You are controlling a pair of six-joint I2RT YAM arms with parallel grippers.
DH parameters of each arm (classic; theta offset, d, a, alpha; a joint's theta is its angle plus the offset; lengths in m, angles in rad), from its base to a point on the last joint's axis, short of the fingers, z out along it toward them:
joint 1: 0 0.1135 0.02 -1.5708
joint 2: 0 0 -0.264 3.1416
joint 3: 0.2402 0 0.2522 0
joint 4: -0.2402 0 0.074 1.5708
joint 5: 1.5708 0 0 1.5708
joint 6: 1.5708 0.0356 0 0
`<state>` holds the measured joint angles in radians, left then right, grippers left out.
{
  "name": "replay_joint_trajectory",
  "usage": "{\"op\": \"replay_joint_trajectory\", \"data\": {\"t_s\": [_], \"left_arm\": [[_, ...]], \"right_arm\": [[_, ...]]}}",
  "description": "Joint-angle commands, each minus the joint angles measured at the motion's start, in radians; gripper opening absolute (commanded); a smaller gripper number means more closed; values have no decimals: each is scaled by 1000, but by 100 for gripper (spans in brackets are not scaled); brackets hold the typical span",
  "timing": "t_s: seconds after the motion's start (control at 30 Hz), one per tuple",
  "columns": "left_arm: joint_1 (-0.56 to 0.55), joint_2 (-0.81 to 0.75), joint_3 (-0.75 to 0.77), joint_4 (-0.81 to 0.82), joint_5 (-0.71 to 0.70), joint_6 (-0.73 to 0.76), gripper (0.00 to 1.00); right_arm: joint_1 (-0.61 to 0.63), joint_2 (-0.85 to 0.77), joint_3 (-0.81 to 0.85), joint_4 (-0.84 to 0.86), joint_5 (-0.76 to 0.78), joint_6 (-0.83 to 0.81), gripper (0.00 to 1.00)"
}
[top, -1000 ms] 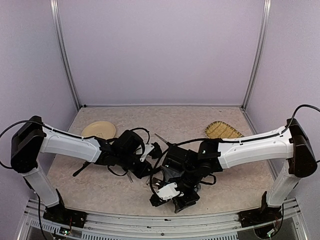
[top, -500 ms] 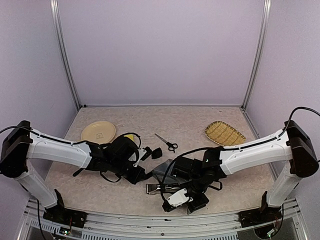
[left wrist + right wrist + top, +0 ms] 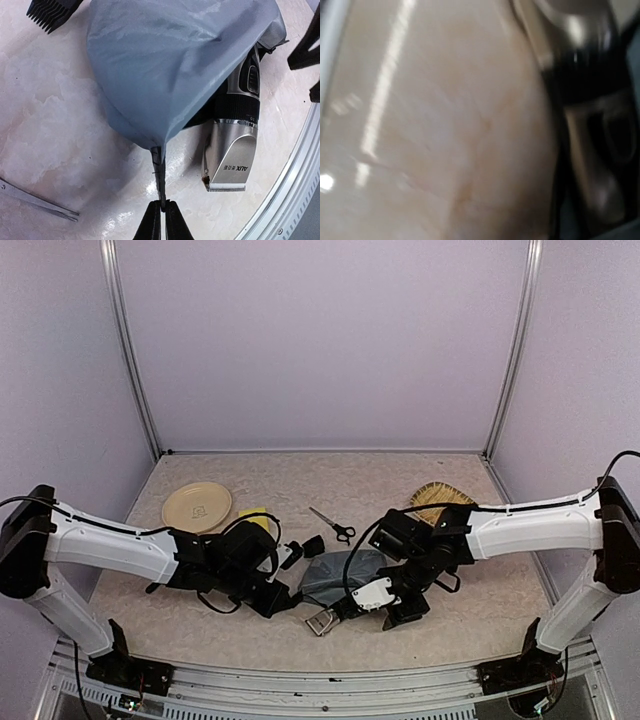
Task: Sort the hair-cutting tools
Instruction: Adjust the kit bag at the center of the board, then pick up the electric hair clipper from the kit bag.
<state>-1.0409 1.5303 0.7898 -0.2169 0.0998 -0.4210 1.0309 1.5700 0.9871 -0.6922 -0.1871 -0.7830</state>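
Note:
My left gripper is pinching only the loose end of the pouch's pull tab, so it should open and grab the tab close to the pouch's corner [image 3: 158,146].
The black-and-silver electric clipper [image 3: 233,150] lies on the table, its body under the open edge of the grey zip pouch [image 3: 180,60] and its silver blade head sticking out toward the front rail. From above, the clipper [image 3: 324,620] pokes out of the pouch [image 3: 340,570]. My left gripper [image 3: 161,206] is shut on the pouch's thin dark pull tab. My right gripper [image 3: 388,606] hovers just right of the clipper; its wrist view is blurred and shows mostly the table, with the clipper [image 3: 585,105] at the right. One pair of scissors [image 3: 334,525] lies behind the pouch, with a small black piece [image 3: 313,545] beside it.
A round beige plate [image 3: 197,505] sits at the back left and a woven tray [image 3: 443,500] at the back right. A black toothed comb piece [image 3: 50,10] lies left of the pouch. A silver scissor blade [image 3: 37,201] lies near my left gripper. The metal front rail [image 3: 295,190] is close.
My right arm has pulled back and to the right, away from the front edge, uncovering the pouch and clipper. My left gripper still pinches the pouch tab and has shifted slightly.

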Motion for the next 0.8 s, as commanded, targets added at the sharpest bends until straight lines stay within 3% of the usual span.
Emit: {"op": "replay_joint_trajectory", "data": {"t_s": [0.0,0.07,0.13,0.27,0.4,0.77], "left_arm": [[-5,-13,12,-12,-39,-10,0],[-5,2,18,-9,-48,-13,7],[-9,15,19,0,-66,-19,24],[-10,47,25,33,-95,-11,34],[-4,94,43,50,-94,12,34],[29,84,-3,133,-12,24,17]], "right_arm": [[17,-44,86,-38,-156,-34,57],[32,-39,97,-11,-142,-33,57],[47,-23,97,50,-82,-31,58],[62,44,112,118,-17,-27,58],[75,81,115,161,6,-27,59],[109,164,112,229,43,-46,59]]}}
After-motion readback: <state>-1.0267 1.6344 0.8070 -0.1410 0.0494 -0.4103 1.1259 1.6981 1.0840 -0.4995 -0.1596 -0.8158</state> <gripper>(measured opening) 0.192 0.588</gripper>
